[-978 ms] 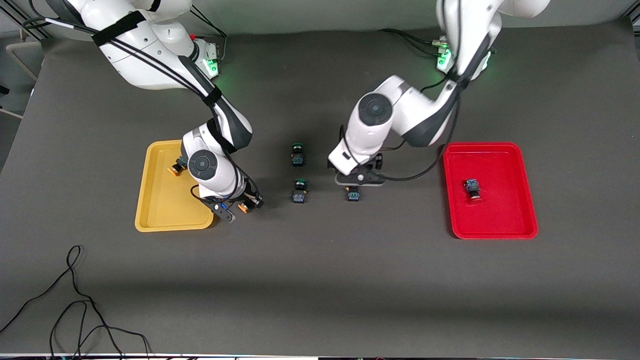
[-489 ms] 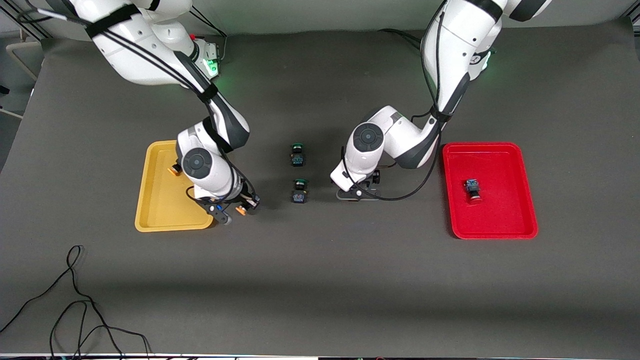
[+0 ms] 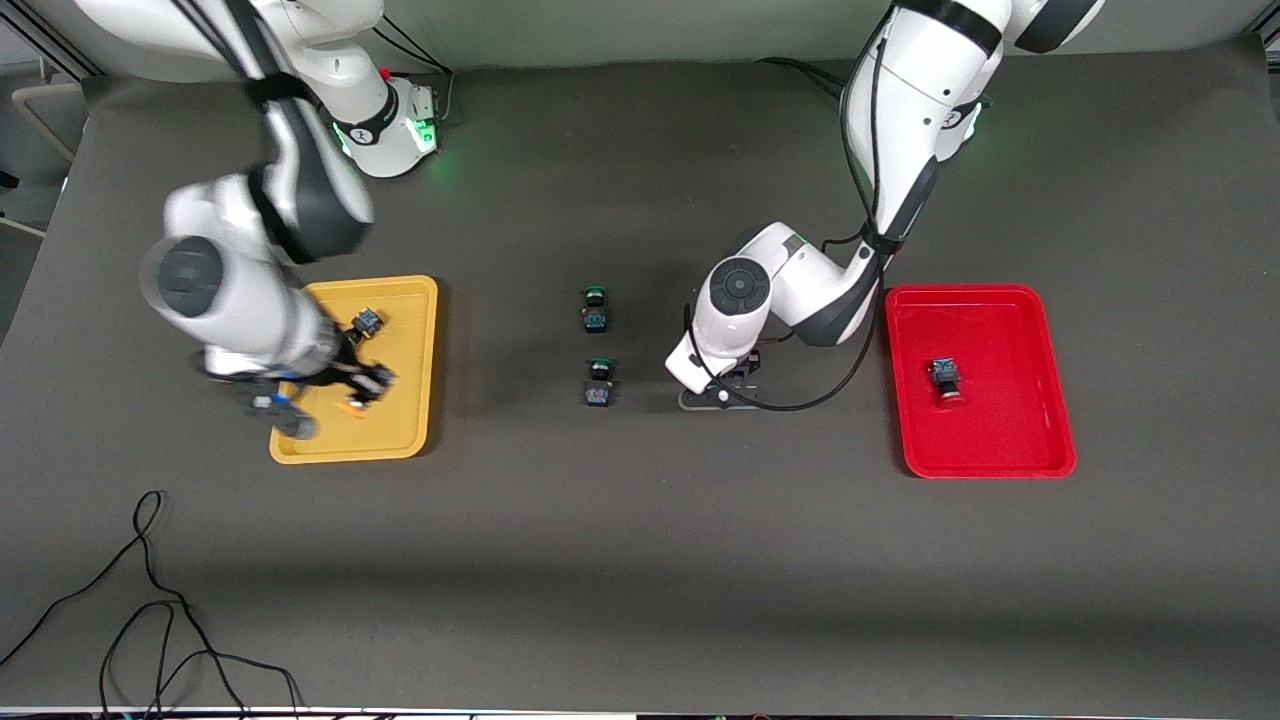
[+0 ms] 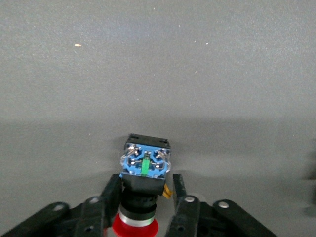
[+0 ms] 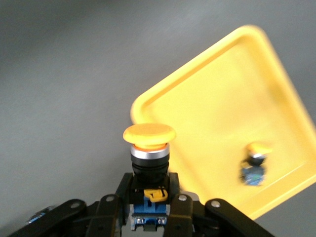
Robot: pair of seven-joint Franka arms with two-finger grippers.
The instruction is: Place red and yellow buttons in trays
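Next, my left gripper lets go of the red button beside the other one in the red tray (image 3: 1003,402), away from the green buttons. That red button is now down at the table.
My right gripper (image 3: 345,388) is shut on a yellow button (image 5: 148,148) and holds it over the yellow tray (image 3: 425,330), cap away from the wrist. The tray also shows in the right wrist view (image 5: 222,89). A second yellow button (image 3: 367,322) lies in that tray. My left gripper (image 3: 720,396) is down at the table between the green buttons and the red tray (image 3: 985,293). Its open fingers stand on either side of a red button (image 4: 144,165), which the hand hides in the front view. Another red button (image 3: 944,379) lies in the red tray.
Two green-capped buttons stand in mid-table, one (image 3: 595,310) farther from the front camera than the other (image 3: 599,383), which is beside my left gripper. A loose black cable (image 3: 150,600) lies near the table's front edge at the right arm's end.
My right arm has swung with the yellow button from the table beside the yellow tray to over the tray. My left gripper has come down around the red button.
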